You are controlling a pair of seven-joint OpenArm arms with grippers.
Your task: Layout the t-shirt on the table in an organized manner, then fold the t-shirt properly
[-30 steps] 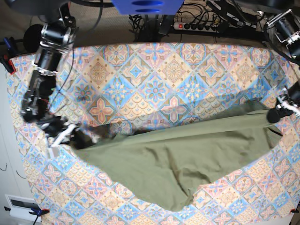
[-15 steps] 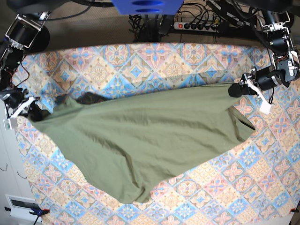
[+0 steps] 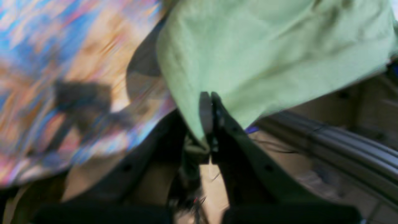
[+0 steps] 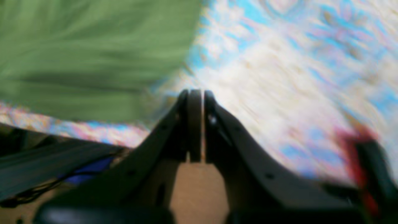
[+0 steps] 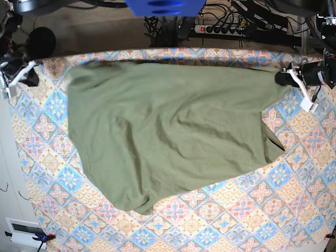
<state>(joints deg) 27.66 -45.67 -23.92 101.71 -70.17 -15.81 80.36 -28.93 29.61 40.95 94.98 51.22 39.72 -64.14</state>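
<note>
Next, my left gripper lets go of the t-shirt's corner on the table's back edge [image 5: 276,53], just past the shirt's stretched top edge.
The olive-green t-shirt [image 5: 168,126] lies spread over the far half of the table [image 5: 252,210], its top edge stretched along the back edge. My left gripper [image 5: 281,77] is at the far right, shut on the t-shirt's corner; in the left wrist view the green cloth [image 3: 264,56] wraps the closed fingertips of the left gripper [image 3: 209,99]. My right gripper [image 5: 32,76] sits at the far left corner, a short gap away from the shirt's corner. In the blurred right wrist view the right gripper [image 4: 196,93] is shut with nothing between its fingers, and the t-shirt [image 4: 87,53] lies off to its upper left.
Behind the table's back edge run a power strip [image 5: 220,29] and cables, with a blue mount [image 5: 165,6] at top centre. A red clamp [image 4: 357,146] shows at the table's edge near my right gripper. A white box [image 5: 23,228] sits off the front left corner.
Both arms have swept to the far edge, pulling the t-shirt up the table and spreading it wide. The shirt's left corner now lies apart from the right gripper.
</note>
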